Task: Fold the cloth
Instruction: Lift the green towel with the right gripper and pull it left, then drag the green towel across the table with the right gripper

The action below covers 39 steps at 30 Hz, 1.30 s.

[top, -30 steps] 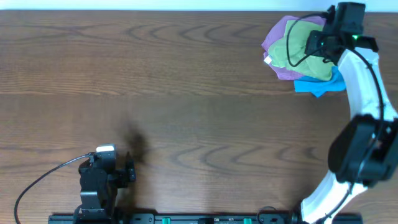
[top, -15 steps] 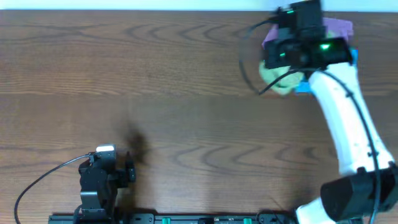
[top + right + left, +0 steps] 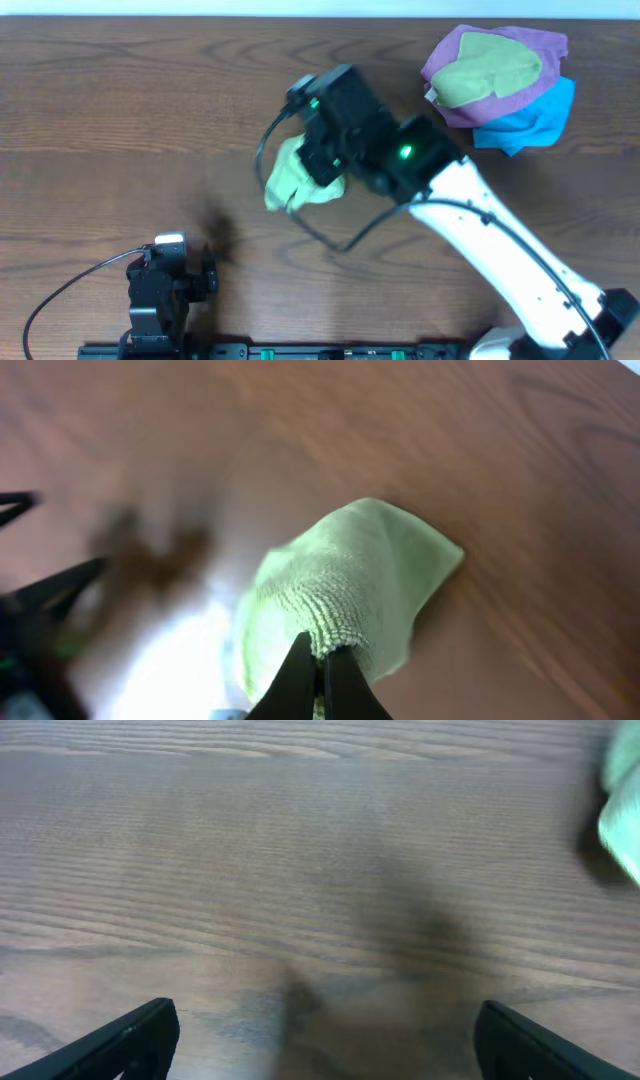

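The lime-green cloth, hanging bunched above the table's middle, will be released by my right gripper on the bare wood (image 3: pixel 286 132) between the cloth pile and my left gripper.
The lime-green cloth (image 3: pixel 295 175) hangs bunched from my right gripper (image 3: pixel 318 172) above the middle of the wooden table. In the right wrist view the right gripper (image 3: pixel 320 660) is shut on a fold of the cloth (image 3: pixel 350 575), which dangles over the table. A pale edge of the cloth shows at the right border of the left wrist view (image 3: pixel 625 810). My left gripper (image 3: pixel 320 1040) is open and empty, low over bare wood near the front left; it also shows in the overhead view (image 3: pixel 205 275).
A pile of other cloths sits at the back right: an olive-green cloth (image 3: pixel 490 75) on a purple cloth (image 3: pixel 535 45) over a blue cloth (image 3: pixel 530 120). The table's front edge carries a black rail (image 3: pixel 300 352).
My right arm has swung from the cloth pile at the back right to the table's middle, carrying the lime-green cloth off the pile. The left arm has not moved.
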Tool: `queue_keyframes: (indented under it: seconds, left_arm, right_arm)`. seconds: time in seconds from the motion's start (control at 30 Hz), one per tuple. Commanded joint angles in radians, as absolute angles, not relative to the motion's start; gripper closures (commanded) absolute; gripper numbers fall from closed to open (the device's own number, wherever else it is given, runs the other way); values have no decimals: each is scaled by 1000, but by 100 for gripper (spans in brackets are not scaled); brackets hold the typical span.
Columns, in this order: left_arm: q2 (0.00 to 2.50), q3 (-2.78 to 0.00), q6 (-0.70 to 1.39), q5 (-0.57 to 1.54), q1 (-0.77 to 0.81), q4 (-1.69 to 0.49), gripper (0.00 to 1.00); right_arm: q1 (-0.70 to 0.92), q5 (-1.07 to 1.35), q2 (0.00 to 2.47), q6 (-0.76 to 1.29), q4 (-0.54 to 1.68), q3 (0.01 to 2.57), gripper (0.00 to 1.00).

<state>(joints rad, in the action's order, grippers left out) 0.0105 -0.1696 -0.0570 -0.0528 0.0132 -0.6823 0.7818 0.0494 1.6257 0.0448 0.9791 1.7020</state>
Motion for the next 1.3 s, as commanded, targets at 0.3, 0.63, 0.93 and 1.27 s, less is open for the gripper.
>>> queue_keyframes:
  seconds: [0.3, 0.63, 0.93, 1.27]
  left_arm:
    - [4, -160, -72, -59, 7, -684, 5]
    - [4, -160, -70, -51, 7, -684, 5]
    - [4, -159, 18, -51, 7, -684, 5]
    - [4, -160, 88, -51, 7, -684, 5]
  right_arm:
    - [981, 137, 1571, 120, 889, 1720, 99]
    - [934, 134, 1711, 110, 825, 1720, 99]
    - [663, -38, 1971, 55, 501, 1720, 99]
    - [391, -154, 2044, 36, 448, 1720, 1]
